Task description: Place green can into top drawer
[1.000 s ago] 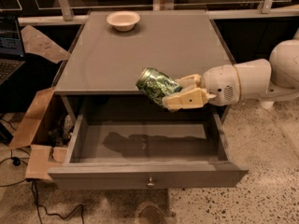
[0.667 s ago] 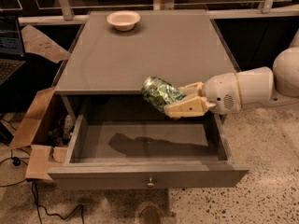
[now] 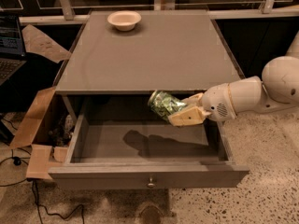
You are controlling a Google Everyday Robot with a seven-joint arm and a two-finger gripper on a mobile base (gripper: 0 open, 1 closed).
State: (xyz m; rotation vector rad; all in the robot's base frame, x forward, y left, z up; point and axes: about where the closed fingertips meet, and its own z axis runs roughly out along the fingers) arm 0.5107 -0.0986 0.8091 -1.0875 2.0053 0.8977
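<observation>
Next, I let go of the green can on the grey bottom of the drawer, straight (image 3: pixel 157 137) behind the metal knob. The can still hangs above the open drawer.
The green can (image 3: pixel 164 105) has a mottled green-and-white pattern and lies tilted in my gripper (image 3: pixel 182 111). The gripper's beige fingers (image 3: pixel 186 116) are shut on it, and the white arm (image 3: pixel 243 97) reaches in from the right. The can hangs in the air over the right half of the open top drawer (image 3: pixel 140 146), just in front of the cabinet top's front edge. The drawer is pulled fully out, its grey inside bare, with a small round metal knob (image 3: pixel 151 183) at the centre of its front panel. The can's shadow falls on the drawer floor.
A beige bowl (image 3: pixel 124 20) stands at the back of the grey cabinet top (image 3: pixel 149 50). Cardboard pieces (image 3: pixel 35 125) and cables lie on the floor to the left. A laptop (image 3: pixel 9 45) sits at the far left. Speckled floor lies to the right.
My gripper with the green can has moved forward and down, from over the cabinet top's front edge to over the open drawer. The drawer and bowl have not moved.
</observation>
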